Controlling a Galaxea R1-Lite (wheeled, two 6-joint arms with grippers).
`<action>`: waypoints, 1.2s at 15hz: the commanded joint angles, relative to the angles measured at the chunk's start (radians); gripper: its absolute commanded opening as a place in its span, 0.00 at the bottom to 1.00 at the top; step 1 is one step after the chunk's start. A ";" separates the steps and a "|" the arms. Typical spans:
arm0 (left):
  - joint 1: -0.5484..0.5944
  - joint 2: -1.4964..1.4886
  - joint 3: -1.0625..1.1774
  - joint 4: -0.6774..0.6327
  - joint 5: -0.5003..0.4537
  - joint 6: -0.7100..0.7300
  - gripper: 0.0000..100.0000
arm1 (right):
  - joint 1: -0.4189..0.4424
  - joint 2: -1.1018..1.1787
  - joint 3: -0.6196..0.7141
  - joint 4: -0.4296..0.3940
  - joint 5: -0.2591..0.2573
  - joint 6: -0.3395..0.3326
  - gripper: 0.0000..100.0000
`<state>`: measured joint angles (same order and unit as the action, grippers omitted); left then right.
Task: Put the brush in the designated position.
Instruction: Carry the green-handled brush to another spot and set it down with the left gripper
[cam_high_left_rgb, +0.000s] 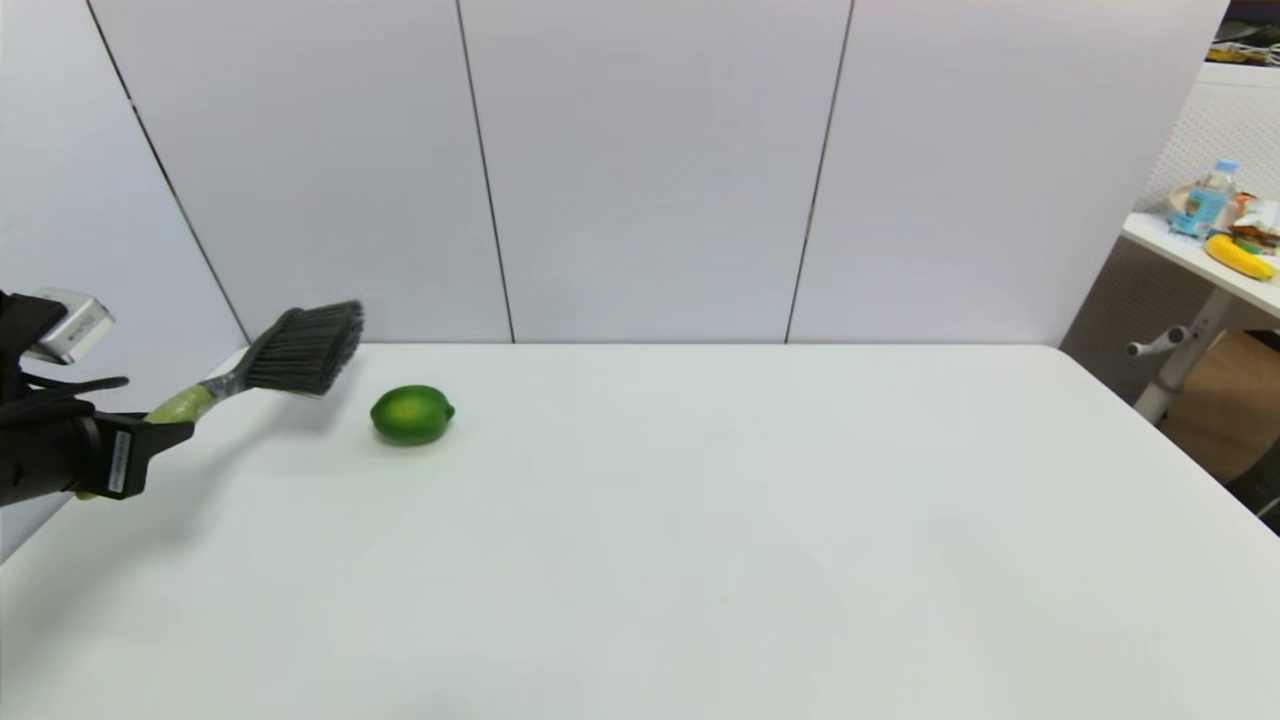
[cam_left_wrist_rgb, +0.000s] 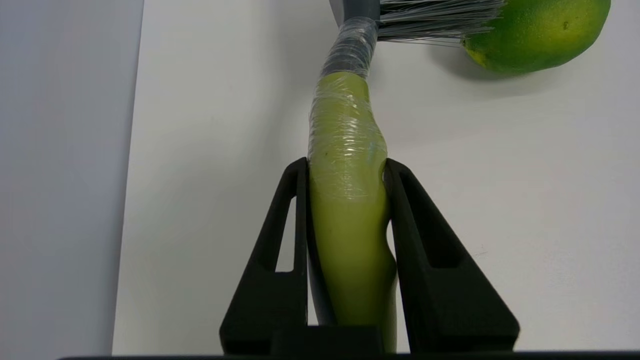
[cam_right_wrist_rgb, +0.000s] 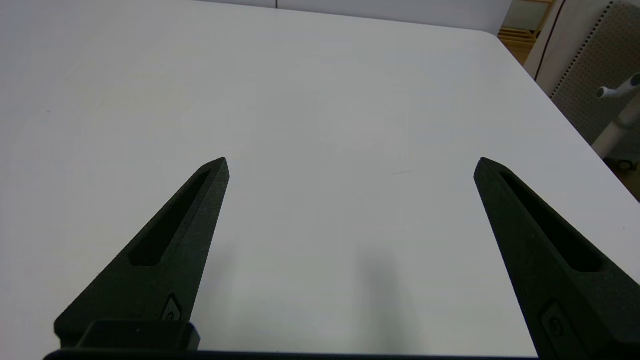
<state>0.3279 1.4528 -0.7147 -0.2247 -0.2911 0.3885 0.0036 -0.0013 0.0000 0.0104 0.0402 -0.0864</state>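
My left gripper is to let go of the brush on the white table (cam_high_left_rgb: 274, 466) (cam_left_wrist_rgb: 364, 171) between the green lime and the side wall.
My left gripper (cam_high_left_rgb: 165, 430) is at the table's far left, shut on the lime-green handle of the brush (cam_high_left_rgb: 290, 355). The brush is lifted off the table, its black bristles pointing to the right and hanging just left of a round green lime (cam_high_left_rgb: 412, 414). In the left wrist view both fingers (cam_left_wrist_rgb: 295, 200) clamp the wrapped handle of the brush (cam_left_wrist_rgb: 347, 165), and the lime (cam_left_wrist_rgb: 535, 30) lies just past the bristles. My right gripper (cam_right_wrist_rgb: 350, 162) is open over bare table; it is out of the head view.
The white table (cam_high_left_rgb: 700, 540) runs back to grey wall panels. Off its right edge stands another table (cam_high_left_rgb: 1180, 245) with a bottle, a banana and packets.
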 joint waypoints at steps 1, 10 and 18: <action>0.000 0.024 0.107 -0.119 -0.022 0.003 0.00 | 0.001 0.001 0.002 0.000 0.000 -0.001 1.00; 0.000 0.060 0.152 -0.176 -0.028 0.001 0.00 | 0.001 0.001 0.002 0.000 0.001 -0.001 1.00; 0.000 0.084 0.153 -0.176 -0.028 -0.013 1.00 | 0.001 0.001 0.002 0.000 0.001 -0.001 1.00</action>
<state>0.3279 1.5272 -0.5628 -0.3991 -0.3179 0.3747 0.0038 -0.0013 0.0000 0.0109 0.0402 -0.0864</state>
